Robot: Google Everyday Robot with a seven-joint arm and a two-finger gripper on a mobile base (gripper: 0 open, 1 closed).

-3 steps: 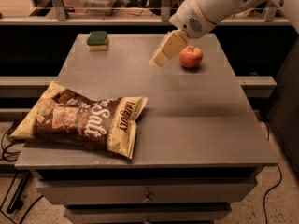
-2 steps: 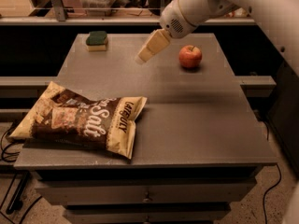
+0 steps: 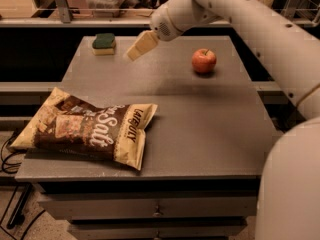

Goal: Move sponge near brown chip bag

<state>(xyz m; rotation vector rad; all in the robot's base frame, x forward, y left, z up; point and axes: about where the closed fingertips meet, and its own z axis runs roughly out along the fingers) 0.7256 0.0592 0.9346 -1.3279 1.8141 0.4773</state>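
The near end [image 3: 105, 50] of the dark green and pale yellow sponge is the next place my gripper will go to and close on.
The sponge [image 3: 104, 43], dark green on top with a pale yellow body, sits at the far left corner of the grey table [image 3: 200, 114]. The brown chip bag [image 3: 87, 126] with white "Salt" lettering lies flat at the front left of the table. My gripper [image 3: 137, 48] hangs above the far middle of the table, a little to the right of the sponge and apart from it. My white arm reaches in from the right.
A red apple [image 3: 204, 61] stands at the far right of the table. Behind the table runs a shelf with a rail [image 3: 75, 21]. Drawers [image 3: 155, 209] are under the table front. Cables [image 3: 7, 154] lie on the floor at left.
My gripper has moved left across the far side of the table, from beside the apple towards the sponge. The sponge, bag and apple have not moved.
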